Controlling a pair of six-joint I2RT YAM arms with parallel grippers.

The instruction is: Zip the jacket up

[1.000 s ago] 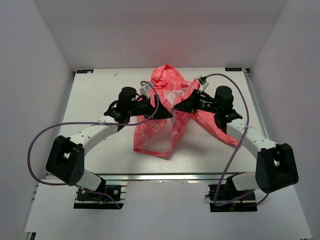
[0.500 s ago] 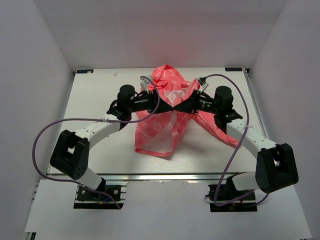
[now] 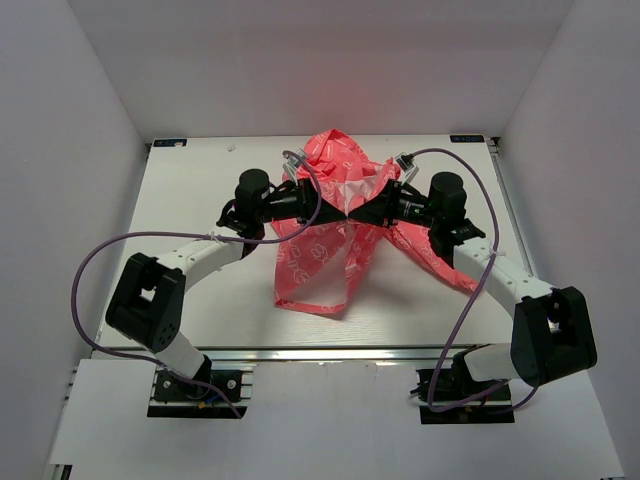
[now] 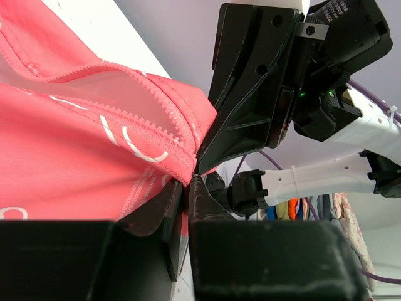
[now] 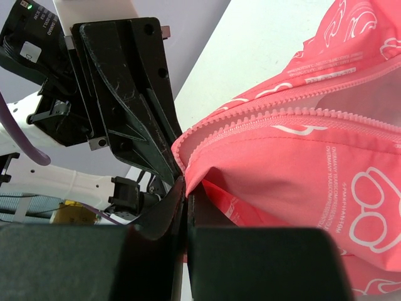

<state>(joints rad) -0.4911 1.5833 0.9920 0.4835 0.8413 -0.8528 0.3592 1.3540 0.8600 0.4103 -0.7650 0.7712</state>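
Note:
The zipper's end is crowded by both grippers, which hide the slider, so I will open my left gripper and pinch the fabric [image 4: 183, 178] just below the slider, leaving its pull clear.
The coral-pink jacket [image 3: 320, 250] with white print hangs lifted over the middle of the table, pinched at one spot where both grippers meet tip to tip. My left gripper [image 3: 341, 213] is shut on the jacket's edge [image 4: 94, 144], with pink fabric showing between its fingers [image 4: 187, 186]. My right gripper [image 3: 357, 214] is shut on the same fold [image 5: 301, 157] from the other side, its tips [image 5: 186, 183] pressed together on the cloth. The open zipper teeth [image 4: 156, 135] run along the edge right beside both grips, and they also show in the right wrist view [image 5: 282, 113]. The slider is not visible.
The white table [image 3: 200, 300] is boxed in by white walls at the left, right and back. Purple cables [image 3: 100, 260] loop off both arms. Part of the jacket's hood and a sleeve [image 3: 430, 255] lie behind and under the right arm.
My left gripper has moved right up to the jacket's edge and closed on it, tip to tip with the right gripper. The right arm has stayed still.

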